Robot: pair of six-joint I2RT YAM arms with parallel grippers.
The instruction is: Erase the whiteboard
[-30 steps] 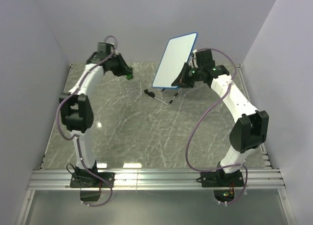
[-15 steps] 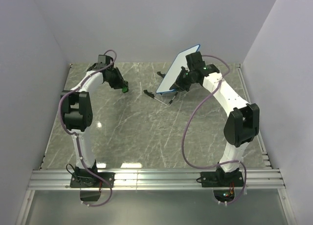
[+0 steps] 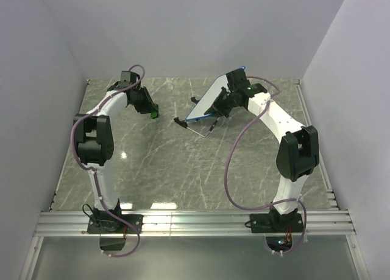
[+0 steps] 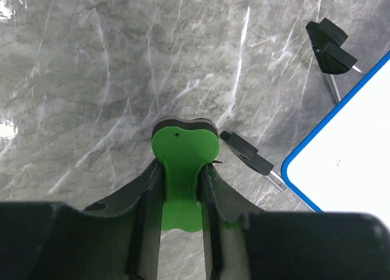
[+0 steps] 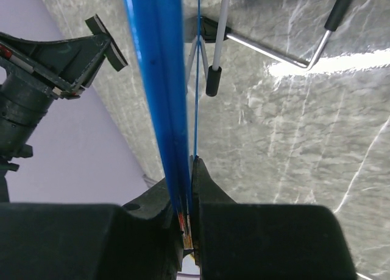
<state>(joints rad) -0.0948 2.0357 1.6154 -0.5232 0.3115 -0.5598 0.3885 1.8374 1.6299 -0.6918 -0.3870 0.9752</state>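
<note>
Next, my right gripper lets go of the whiteboard so that it leans on its wire stand (image 3: pixel 202 111), beside the black feet.
The whiteboard (image 3: pixel 210 101), white with a thin blue rim, is tilted low over the back middle of the table. My right gripper (image 3: pixel 227 98) is shut on its edge; in the right wrist view the blue rim (image 5: pixel 159 79) runs edge-on between the jaws of that gripper (image 5: pixel 186 189). Its wire stand with black feet (image 3: pixel 194 129) rests on the table below. Its face shows blank in the left wrist view (image 4: pixel 347 164). My left gripper (image 3: pixel 150 111) is shut on the green eraser (image 4: pixel 183 164), held left of the board and apart from it; it also shows in the top view (image 3: pixel 154 114).
The marble-patterned table (image 3: pixel 183 170) is walled by grey panels at the left, back and right. Black stand feet (image 4: pixel 331 46) and a wire leg lie close to the eraser in the left wrist view. An aluminium rail runs along the near edge (image 3: pixel 195 222).
My right gripper has swung the whiteboard down and to the left, tilting it steeper. My left gripper has dropped slightly toward the table with the eraser.
</note>
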